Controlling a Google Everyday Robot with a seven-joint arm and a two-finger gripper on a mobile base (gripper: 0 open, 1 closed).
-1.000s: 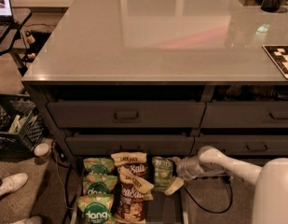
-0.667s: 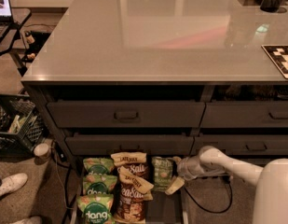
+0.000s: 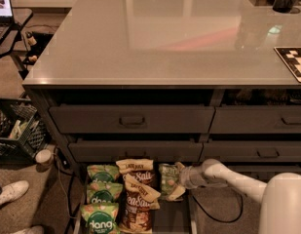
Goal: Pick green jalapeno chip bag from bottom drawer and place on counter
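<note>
My gripper is to close next on the green jalapeno chip bag by its side edge (image 3: 178,181) nearest the white arm, around the middle of its height.
The green jalapeno chip bag (image 3: 168,181) is a slim pale-green bag standing at the right side of the open bottom drawer (image 3: 174,221). My gripper (image 3: 178,184) reaches in from the right on a white arm, down in the drawer and right against the bag's right edge. A pale fingertip (image 3: 177,193) shows by the bag's lower right corner. The glossy grey counter (image 3: 174,33) spreads wide above the drawer cabinet.
Green "dang" bags (image 3: 102,199) and brown-and-cream "Sea Salt" bags (image 3: 138,194) fill the drawer's left and middle. Closed drawers with recessed handles (image 3: 133,121) sit above. A black crate (image 3: 16,128) and a white shoe (image 3: 11,191) are at left. A chequered board (image 3: 293,60) lies on the counter's right.
</note>
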